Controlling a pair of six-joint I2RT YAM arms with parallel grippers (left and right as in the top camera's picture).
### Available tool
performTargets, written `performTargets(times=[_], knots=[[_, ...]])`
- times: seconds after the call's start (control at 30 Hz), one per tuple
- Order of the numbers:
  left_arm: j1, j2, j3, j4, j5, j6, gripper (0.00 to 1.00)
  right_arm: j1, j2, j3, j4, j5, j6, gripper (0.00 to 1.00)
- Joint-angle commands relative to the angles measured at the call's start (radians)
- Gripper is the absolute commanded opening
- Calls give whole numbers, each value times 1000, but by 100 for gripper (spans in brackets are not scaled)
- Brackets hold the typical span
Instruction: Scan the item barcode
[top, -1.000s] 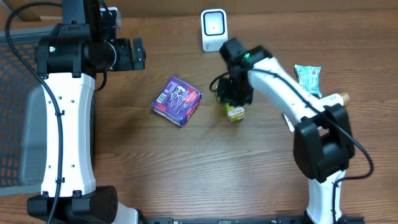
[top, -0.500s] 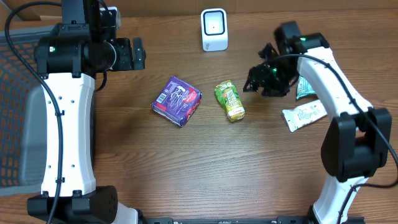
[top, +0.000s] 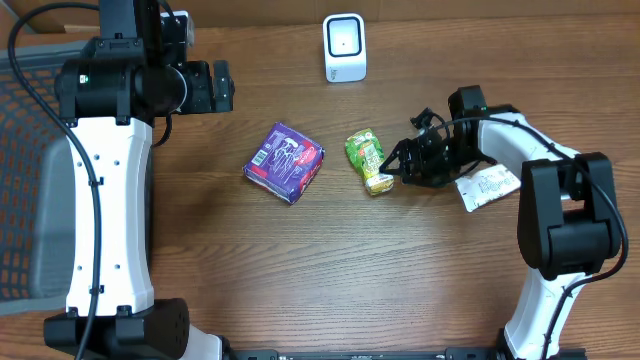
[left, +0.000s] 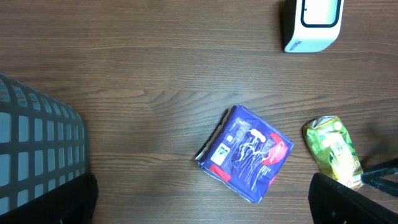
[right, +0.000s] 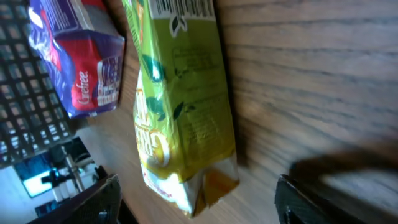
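The green packet's barcode faces the robot's right gripper, so that gripper should first turn the green packet around and let go, then take it again with the barcode facing away before scanning it.
A green drink packet (top: 366, 160) lies flat mid-table, its barcode facing up at the far end in the right wrist view (right: 183, 7). My right gripper (top: 402, 164) sits low just right of it, open, with its fingers (right: 102, 199) beside the packet's (right: 180, 106) right edge by the near end, without gripping it. The white scanner (top: 344, 47) stands at the back edge. My left gripper (top: 215, 88) hangs open high at the back left, with nothing between its fingers (left: 348, 199). From there it looks down on the scanner (left: 313, 22) and the green packet (left: 333, 149).
A purple packet (top: 285, 162) of Carefree liners lies left of the green one, also in the wrist views (left: 245, 152) (right: 74, 56). A white tube (top: 490, 185) lies under the right arm. A grey mesh basket (top: 20, 170) stands at the table's left edge.
My right gripper was over the green packet, then moved a little to the right and down beside it with its jaws wider. The packet now lies uncovered. The left arm has not moved.
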Motion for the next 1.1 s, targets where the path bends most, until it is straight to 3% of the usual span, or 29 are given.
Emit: performTargets(times=[0.0, 0.4, 0.57, 0.8, 0.9, 0.93, 1.0, 1.03, 1.07], knots=[[3, 2, 6, 4, 8, 23, 100, 5, -1, -47, 70, -93, 52, 80], [3, 2, 6, 4, 8, 23, 99, 61, 1, -91, 270, -77, 303, 62], [3, 2, 6, 4, 8, 23, 100, 77, 1, -91, 273, -40, 326, 29], [3, 2, 6, 4, 8, 22, 100, 84, 1, -91, 312, -35, 332, 9], [3, 2, 6, 4, 8, 22, 100, 90, 1, -91, 321, -35, 350, 9], [3, 2, 6, 4, 8, 23, 100, 94, 1, -91, 315, -25, 359, 13], [3, 2, 6, 4, 8, 23, 99, 102, 1, -91, 291, 25, 407, 33], [3, 2, 6, 4, 8, 23, 99, 109, 1, -91, 273, 58, 442, 48], [3, 2, 6, 4, 8, 23, 100, 117, 1, -92, 262, 80, 474, 54]])
